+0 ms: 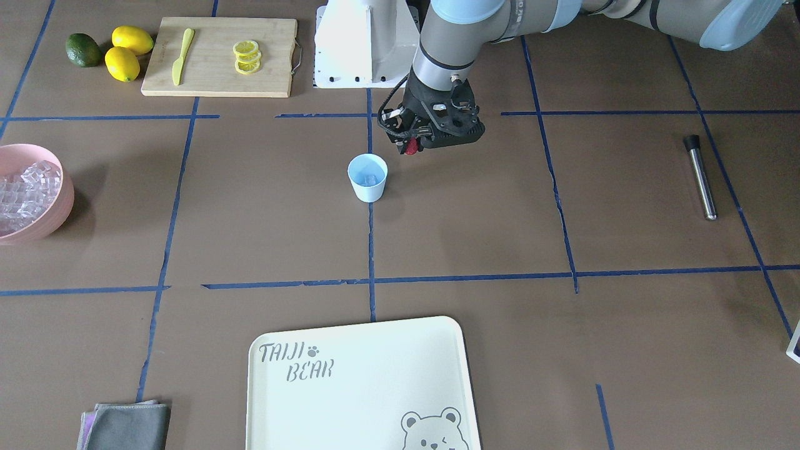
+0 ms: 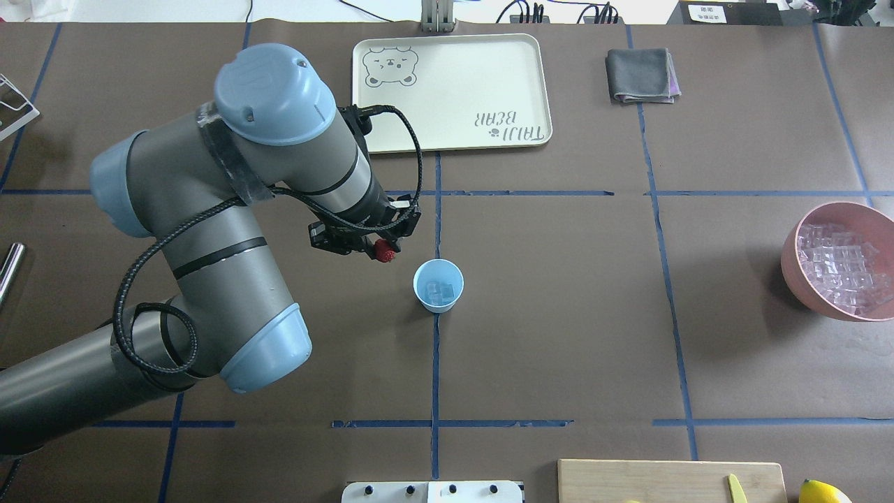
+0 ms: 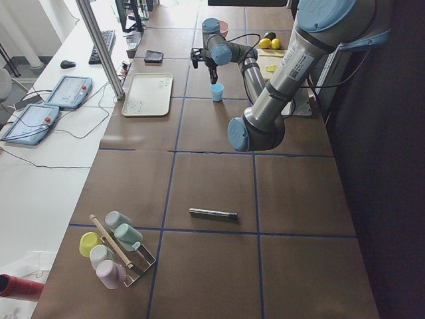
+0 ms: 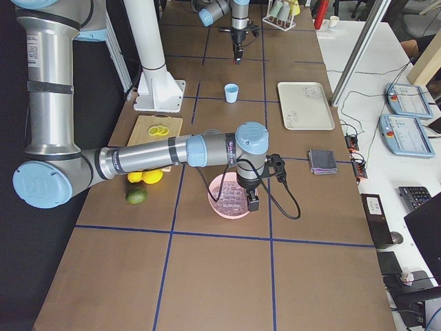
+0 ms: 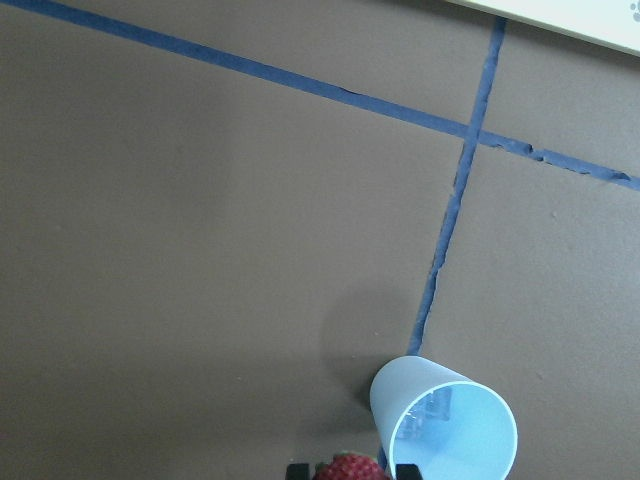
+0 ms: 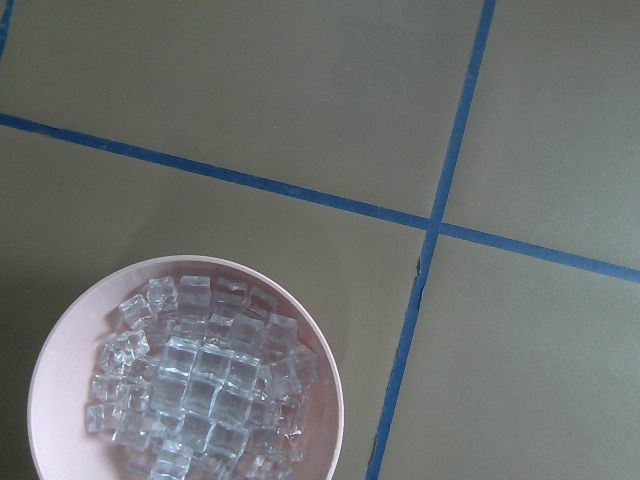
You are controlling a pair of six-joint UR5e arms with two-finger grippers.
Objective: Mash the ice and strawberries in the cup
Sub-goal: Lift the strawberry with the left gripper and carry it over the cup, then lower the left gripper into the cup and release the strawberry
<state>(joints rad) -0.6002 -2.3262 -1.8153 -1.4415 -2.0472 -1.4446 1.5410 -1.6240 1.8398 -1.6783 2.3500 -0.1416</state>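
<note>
Next, my left gripper releases the strawberry on the clear ice cubes inside the light blue cup [image 1: 370, 182] [image 5: 430, 411]. The strawberry is now held beside that cup.
My left gripper [image 2: 383, 250] is shut on a small red bumpy strawberry [image 2: 383, 251], held above the table just to the left of the light blue cup [image 2: 438, 285] in the overhead view. The berry [image 5: 348, 468] peeks in at the bottom edge of the left wrist view, beside the cup [image 5: 445, 420]. A few clear ice cubes [image 2: 443, 290] lie inside the cup. More ice [image 6: 200, 390] fills the pink bowl [image 6: 338, 420]. My right gripper [image 4: 253, 203] hovers over that bowl [image 4: 217, 207]; whether it is open or shut I cannot tell.
A steel muddler [image 1: 700, 177] lies on the robot's left side of the table. A cream bear tray [image 1: 375, 406] and a grey cloth [image 1: 128, 426] sit on the far side. A cutting board [image 1: 275, 56] carries lemon slices and a yellow knife, with lemons [image 1: 132, 40] beside it.
</note>
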